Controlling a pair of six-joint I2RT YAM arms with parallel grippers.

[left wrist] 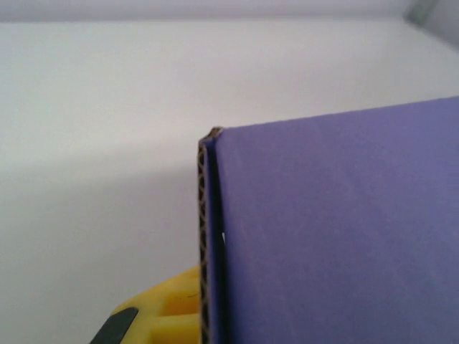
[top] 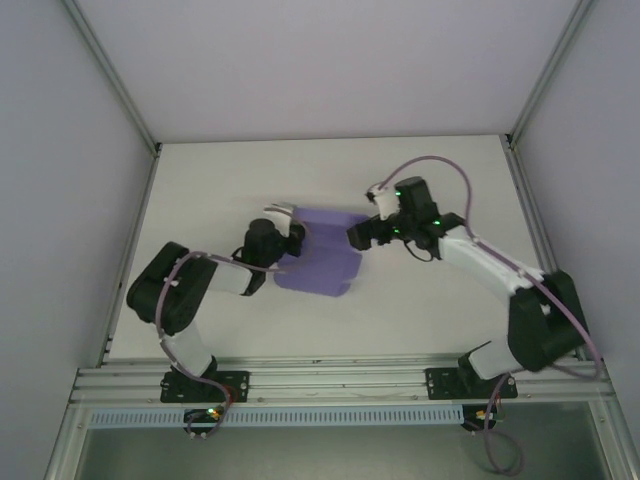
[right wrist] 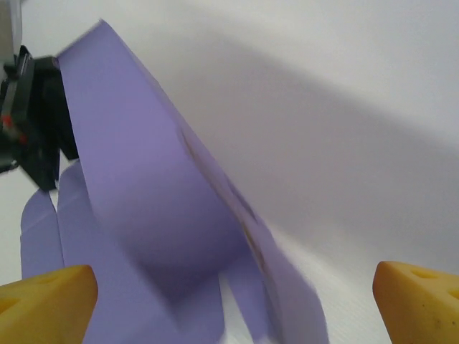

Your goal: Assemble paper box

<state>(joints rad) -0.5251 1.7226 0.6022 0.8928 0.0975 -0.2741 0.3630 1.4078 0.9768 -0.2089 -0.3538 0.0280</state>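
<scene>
Next, my left gripper opens, backs away and pinches the panel's corner (left wrist: 213, 137), because the purple box lies slanted and its raised panel covers that gripper's inner finger.
The purple paper box (top: 322, 252) lies partly folded in the middle of the table, one panel raised. My left gripper (top: 288, 232) is at its left edge. In the left wrist view the card (left wrist: 337, 236) stands edge-on, its corrugated edge pressed against one yellow finger (left wrist: 168, 312); the other finger is hidden behind the card, so the gripper (left wrist: 215, 319) looks shut on that panel. My right gripper (top: 360, 236) is at the box's right edge. It is open (right wrist: 233, 304), with yellow fingertips (right wrist: 50, 294) wide apart and the curved purple panel (right wrist: 143, 179) just ahead between them.
The white table (top: 440, 180) is bare around the box. Grey walls and metal frame posts (top: 110, 80) close off the back and sides. An aluminium rail (top: 340, 380) with the arm bases runs along the near edge.
</scene>
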